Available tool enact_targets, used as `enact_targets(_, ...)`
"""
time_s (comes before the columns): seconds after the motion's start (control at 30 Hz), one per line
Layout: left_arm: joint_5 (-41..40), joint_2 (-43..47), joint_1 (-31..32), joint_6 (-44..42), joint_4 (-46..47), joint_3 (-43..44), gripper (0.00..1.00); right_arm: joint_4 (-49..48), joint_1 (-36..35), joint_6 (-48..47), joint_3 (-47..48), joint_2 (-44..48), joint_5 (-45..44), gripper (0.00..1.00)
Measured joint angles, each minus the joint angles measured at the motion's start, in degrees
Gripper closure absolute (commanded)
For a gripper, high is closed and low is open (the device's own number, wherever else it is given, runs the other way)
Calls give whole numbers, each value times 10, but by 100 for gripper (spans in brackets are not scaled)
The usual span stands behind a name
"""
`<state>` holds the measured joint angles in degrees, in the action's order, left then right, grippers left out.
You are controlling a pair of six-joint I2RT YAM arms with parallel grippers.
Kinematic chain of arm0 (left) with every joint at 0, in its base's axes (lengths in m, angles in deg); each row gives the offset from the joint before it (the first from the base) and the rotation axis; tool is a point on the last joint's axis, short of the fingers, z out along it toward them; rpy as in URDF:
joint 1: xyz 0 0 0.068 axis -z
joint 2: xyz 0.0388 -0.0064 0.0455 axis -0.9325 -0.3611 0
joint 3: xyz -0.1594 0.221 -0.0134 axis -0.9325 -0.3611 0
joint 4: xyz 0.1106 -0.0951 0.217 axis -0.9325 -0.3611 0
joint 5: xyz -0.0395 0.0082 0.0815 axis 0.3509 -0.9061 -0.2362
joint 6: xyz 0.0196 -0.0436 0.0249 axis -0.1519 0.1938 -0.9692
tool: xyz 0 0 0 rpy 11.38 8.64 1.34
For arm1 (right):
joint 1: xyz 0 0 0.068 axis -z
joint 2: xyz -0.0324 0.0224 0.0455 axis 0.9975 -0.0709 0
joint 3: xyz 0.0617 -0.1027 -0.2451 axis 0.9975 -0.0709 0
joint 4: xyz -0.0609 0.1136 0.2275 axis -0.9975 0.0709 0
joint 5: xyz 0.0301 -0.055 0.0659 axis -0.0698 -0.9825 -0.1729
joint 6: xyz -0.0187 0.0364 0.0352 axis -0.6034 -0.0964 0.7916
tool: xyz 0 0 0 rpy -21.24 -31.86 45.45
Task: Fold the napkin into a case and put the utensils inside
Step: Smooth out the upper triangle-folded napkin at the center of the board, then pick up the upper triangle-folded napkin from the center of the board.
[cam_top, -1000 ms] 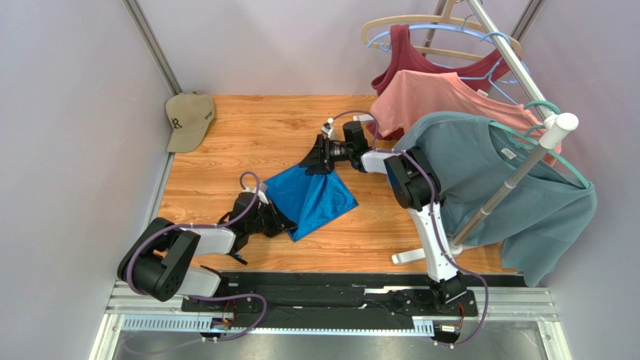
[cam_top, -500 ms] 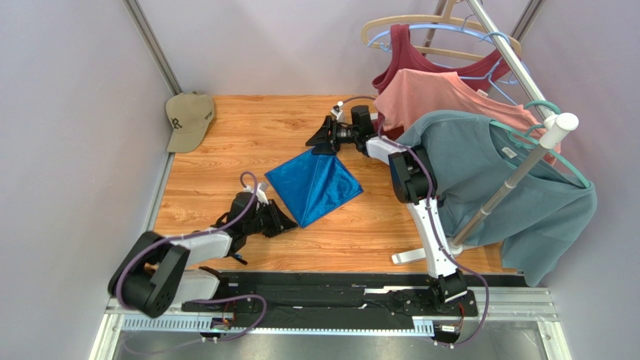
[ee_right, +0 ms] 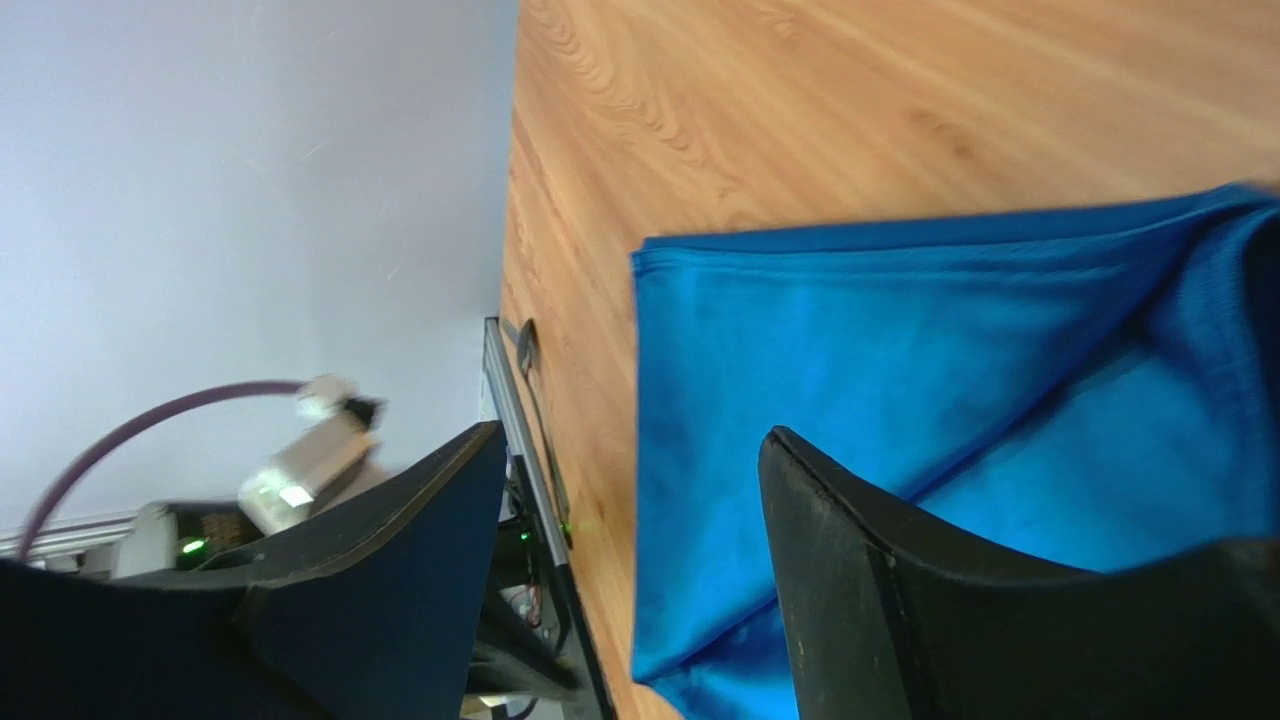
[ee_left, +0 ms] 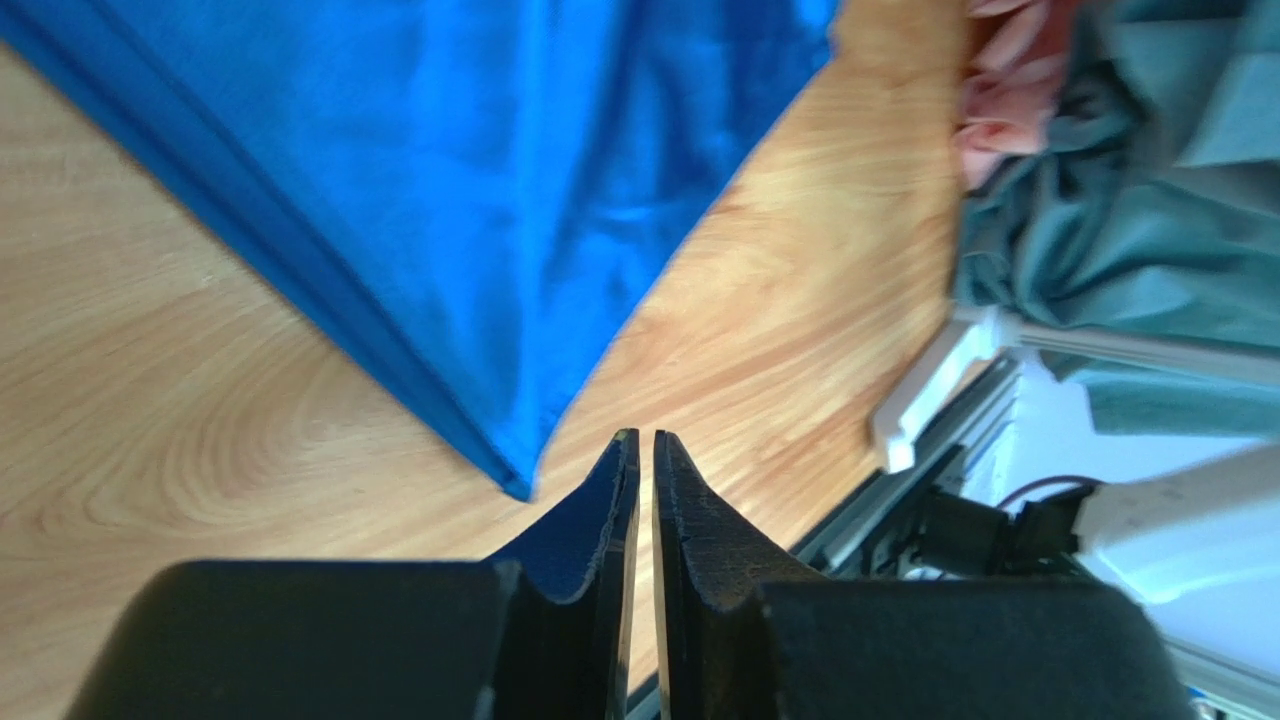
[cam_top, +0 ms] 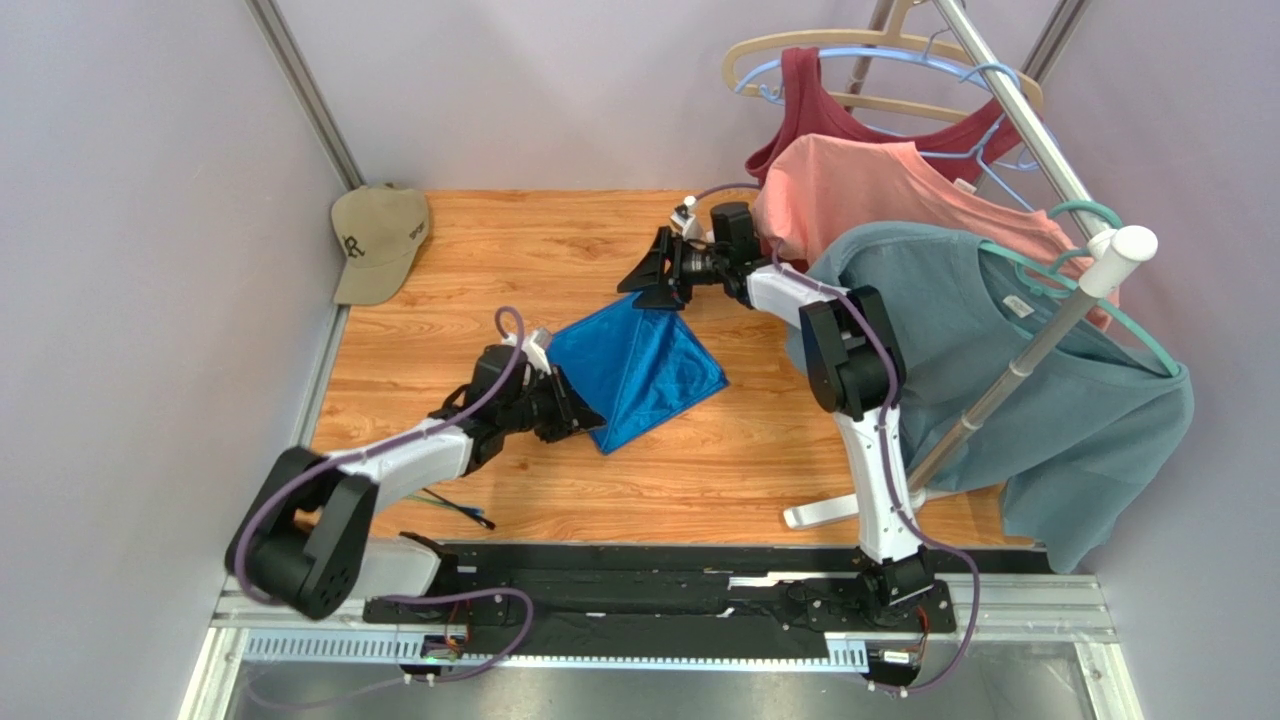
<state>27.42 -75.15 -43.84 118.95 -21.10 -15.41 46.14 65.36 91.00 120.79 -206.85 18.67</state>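
The robot's right gripper will next move to the napkin's near corner [cam_top: 606,447] [ee_right: 646,675], close to the left gripper's fingers, and grab the royal-blue napkin there.
The royal-blue napkin [cam_top: 639,368] lies folded in a kite shape on the wooden table [cam_top: 511,270]. My left gripper [cam_top: 579,417] hovers over its near-left edge; in the left wrist view its jaws [ee_left: 646,435] stand almost together with nothing between them, the napkin's [ee_left: 451,195] near corner just left of the tips. My right gripper [cam_top: 649,285] hovers over the napkin's far corner, open. In the right wrist view the napkin [ee_right: 932,375] lies under and beyond its right finger [ee_right: 842,555], and the gripper [ee_right: 631,432] is empty. The utensils [cam_top: 455,509], thin dark sticks, lie near the front edge beside the left arm.
A tan cap [cam_top: 379,237] rests at the table's far left corner. A clothes rack on the right holds a teal-grey T-shirt [cam_top: 992,375], a pink shirt [cam_top: 887,195] and a red top [cam_top: 842,128]; its white foot [cam_top: 819,515] stands on the table.
The left gripper rose above the napkin's near-left edge. The right gripper pulled the napkin back by its far corner, then let go. The utensils came into view.
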Motion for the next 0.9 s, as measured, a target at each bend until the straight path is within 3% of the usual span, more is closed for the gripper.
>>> enact_targets(0.27,40,-148,5,29,113,-45,87,1,-14,-31,-87,98,-8,34)
enact_targets(0.37,54,-153,8,36,147,-55,73,32,-24,-69,-115,121,-30,33)
enact_targets(0.4,52,-143,8,34,141,-57,62,54,-29,-86,-126,132,-43,32)
enact_targets(0.43,49,-123,8,30,120,-57,51,78,-35,-108,-137,144,-63,32)
enact_targets(0.57,2,31,2,-5,-44,-19,31,180,-83,-199,-188,209,-178,32)
enact_targets(0.67,-39,117,-39,-26,-164,75,30,242,-141,-253,-228,269,-279,32)
enact_targets(0.73,-68,123,-85,-36,-214,134,30,270,-180,-282,-244,300,-342,32)
enact_targets(0.9,-122,13,-148,-55,-321,242,39,324,-275,-344,-247,338,-493,32)
